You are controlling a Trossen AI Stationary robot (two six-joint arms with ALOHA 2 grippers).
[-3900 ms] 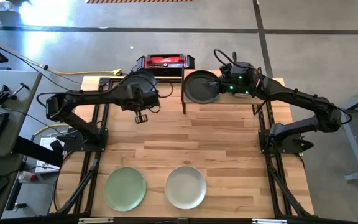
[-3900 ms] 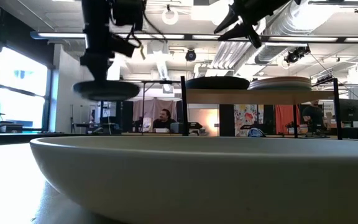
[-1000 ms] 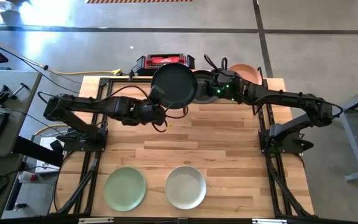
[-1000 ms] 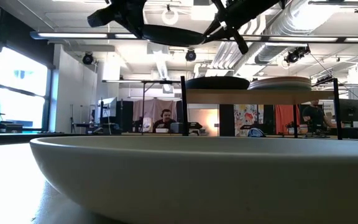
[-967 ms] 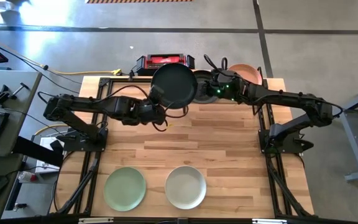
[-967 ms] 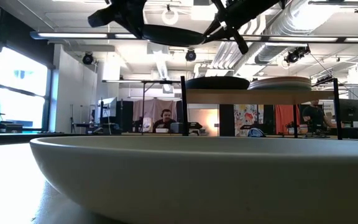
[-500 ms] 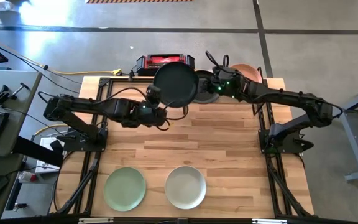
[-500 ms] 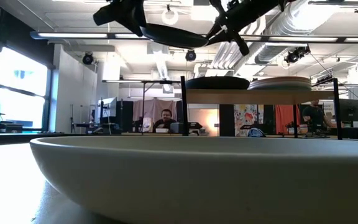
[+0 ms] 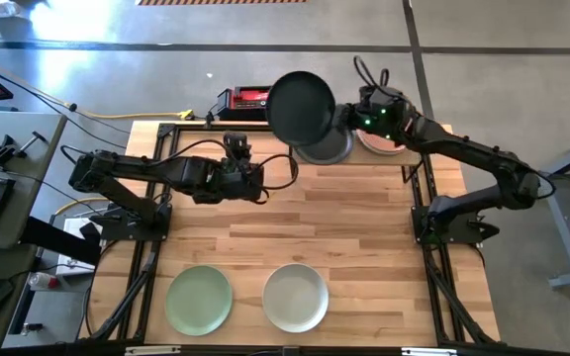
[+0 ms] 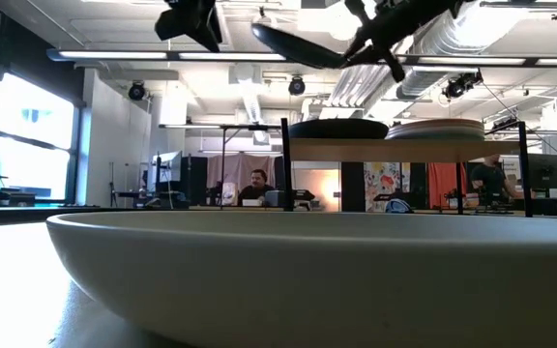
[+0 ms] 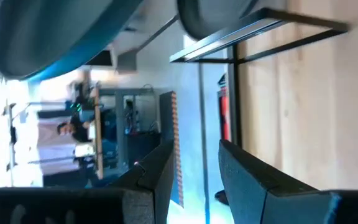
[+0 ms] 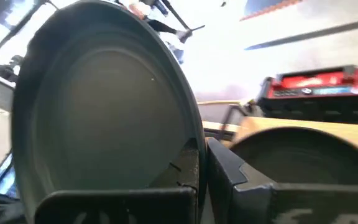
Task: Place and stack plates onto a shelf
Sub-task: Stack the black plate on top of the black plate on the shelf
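Next, my right gripper sets the black plate down on top of the dark plate [image 9: 325, 135] [image 12: 306, 162] on the shelf.
A black plate [image 9: 301, 106] hangs tilted in the air over the shelf's left end, with my right gripper [image 9: 340, 117] shut on it. The shelf [image 10: 404, 148] stands at the table's far edge and bears a dark plate [image 9: 325, 148] and a pale plate [image 9: 380, 141], each flat on the board. My left gripper [image 9: 236, 145] stands open to the plate's left, touching nothing. A light green plate [image 9: 199, 300] and an off-white plate [image 9: 296, 297] lie flat near the table's front edge. My right gripper pinches the black plate's rim [image 12: 188, 152] between its two fingers, on the plate's right side. The fingers [image 12: 225, 171] come at it from the table's right. The plate is lifted clear above the shelf and tilted, its free left edge [image 10: 259, 31] higher than the held edge.
A red-and-black box [image 9: 250, 98] sits behind the table's far edge, left of the shelf. The shelf's thin black posts [image 10: 285, 164] stand under the held plate. Bare wood [image 9: 344, 218] lies between the shelf and the two front plates.
My left gripper has risen, opened and let go of the black plate. My right gripper has taken hold and carried the plate up and toward the far right, over the shelf's left end; the plate has tipped, its free edge rising.
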